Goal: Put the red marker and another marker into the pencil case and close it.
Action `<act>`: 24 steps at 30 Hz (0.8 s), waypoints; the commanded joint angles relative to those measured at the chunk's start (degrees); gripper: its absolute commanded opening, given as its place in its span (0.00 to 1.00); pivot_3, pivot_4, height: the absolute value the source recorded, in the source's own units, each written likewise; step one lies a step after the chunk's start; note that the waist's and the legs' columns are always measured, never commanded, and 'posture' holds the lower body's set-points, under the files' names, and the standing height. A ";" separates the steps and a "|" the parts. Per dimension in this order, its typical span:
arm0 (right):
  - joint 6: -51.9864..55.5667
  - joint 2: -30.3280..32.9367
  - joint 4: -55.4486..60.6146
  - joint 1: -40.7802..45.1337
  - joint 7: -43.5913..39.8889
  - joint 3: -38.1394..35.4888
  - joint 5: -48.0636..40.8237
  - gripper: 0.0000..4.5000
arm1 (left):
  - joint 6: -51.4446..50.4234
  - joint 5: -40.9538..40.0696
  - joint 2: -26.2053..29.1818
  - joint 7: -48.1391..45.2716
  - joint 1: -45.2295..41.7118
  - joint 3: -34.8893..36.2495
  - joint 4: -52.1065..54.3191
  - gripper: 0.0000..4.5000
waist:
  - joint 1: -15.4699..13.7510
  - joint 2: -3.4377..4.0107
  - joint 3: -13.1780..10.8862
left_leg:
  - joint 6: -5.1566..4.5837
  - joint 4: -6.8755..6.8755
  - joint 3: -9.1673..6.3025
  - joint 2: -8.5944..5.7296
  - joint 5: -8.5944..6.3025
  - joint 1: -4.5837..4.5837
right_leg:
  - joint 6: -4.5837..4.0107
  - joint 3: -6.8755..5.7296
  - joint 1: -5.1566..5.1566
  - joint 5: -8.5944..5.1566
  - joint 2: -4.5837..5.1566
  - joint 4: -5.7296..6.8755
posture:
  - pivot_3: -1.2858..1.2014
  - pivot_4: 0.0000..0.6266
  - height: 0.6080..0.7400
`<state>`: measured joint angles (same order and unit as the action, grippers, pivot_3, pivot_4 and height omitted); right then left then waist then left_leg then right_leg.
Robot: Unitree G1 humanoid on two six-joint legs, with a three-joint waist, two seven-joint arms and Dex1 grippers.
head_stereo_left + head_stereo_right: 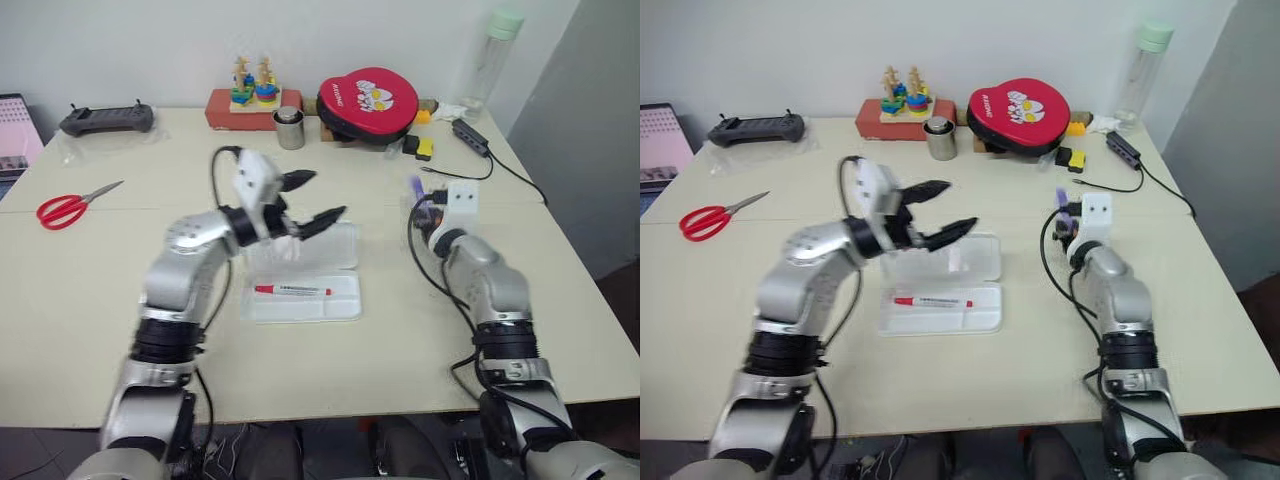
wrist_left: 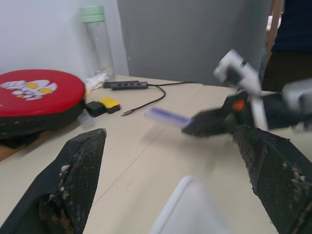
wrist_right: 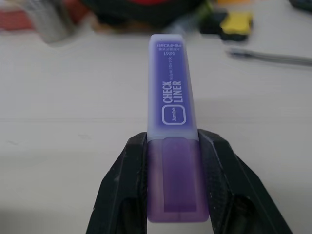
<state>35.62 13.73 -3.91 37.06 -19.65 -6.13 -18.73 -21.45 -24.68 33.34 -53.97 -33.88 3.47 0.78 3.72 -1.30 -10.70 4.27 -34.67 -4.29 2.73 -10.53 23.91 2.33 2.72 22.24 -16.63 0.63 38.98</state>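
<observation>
I need to use my right gripper to let go of the lilac marker in the pencil case tray (image 1: 289, 308), along the near side of the red marker.
The white pencil case (image 1: 345, 305) lies open in the middle of the table, its lid (image 1: 340, 245) folded back. The red marker (image 1: 292, 291) rests inside its near tray. My left gripper (image 1: 322, 196) hovers open over the lid, holding nothing. To the right of the case, my right gripper (image 3: 171, 141) is raised above the table and shut on the short lilac marker (image 3: 170, 97). The marker sticks out past the black fingers (image 3: 131, 165). From the left wrist, that marker (image 2: 165, 116) points to the left.
Red-handled scissors (image 1: 65, 208) lie at the left. Along the back stand a black controller (image 1: 107, 119), a wooden ring toy (image 1: 255, 95), a metal cup (image 1: 289, 128), a red round pouch (image 1: 368, 103), a bottle (image 1: 495, 55) and a cabled hub (image 1: 470, 137).
</observation>
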 commanded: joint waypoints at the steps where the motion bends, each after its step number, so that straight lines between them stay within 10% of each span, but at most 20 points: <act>1: 9.01 8.56 13.45 -0.13 -19.96 6.26 -10.89 0.25 | -3.04 -5.26 8.02 -8.60 4.23 5.12 3.95 1.00 | 0.11 0.01 0.00 | 0.00 0.02 -0.01 0.00 0.00 -0.02 | -0.08 -0.04 -0.03 -0.05 0.00 0.02 | 0.52 0.24 1.00; 13: 5.78 13.69 12.86 5.23 -30.91 38.04 4.71 0.25 | 6.72 0.60 22.75 -15.41 21.09 11.43 0.87 1.00 | -0.88 -0.01 0.00 | 0.01 0.12 -0.05 0.05 0.00 -0.05 | 0.03 -0.15 0.06 -0.33 0.03 -0.03 | 0.52 0.24 1.00; 24: 1.29 5.06 3.14 7.24 -31.59 42.30 11.51 0.25 | 1.93 -1.42 23.02 -13.14 26.07 14.81 6.90 1.00 | -1.33 -0.08 0.04 | 0.01 0.06 -0.03 0.06 0.00 -0.01 | 0.06 -0.15 0.08 -0.31 0.03 0.00 | 0.52 0.24 1.00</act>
<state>38.11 19.58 -0.43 43.47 -51.19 36.10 -7.95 -19.02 -24.86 55.47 -67.91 -7.63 16.07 5.29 2.39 -1.38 -10.66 4.29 -34.62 -4.32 2.79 -10.53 23.90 2.40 2.57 22.31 -16.94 0.66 38.99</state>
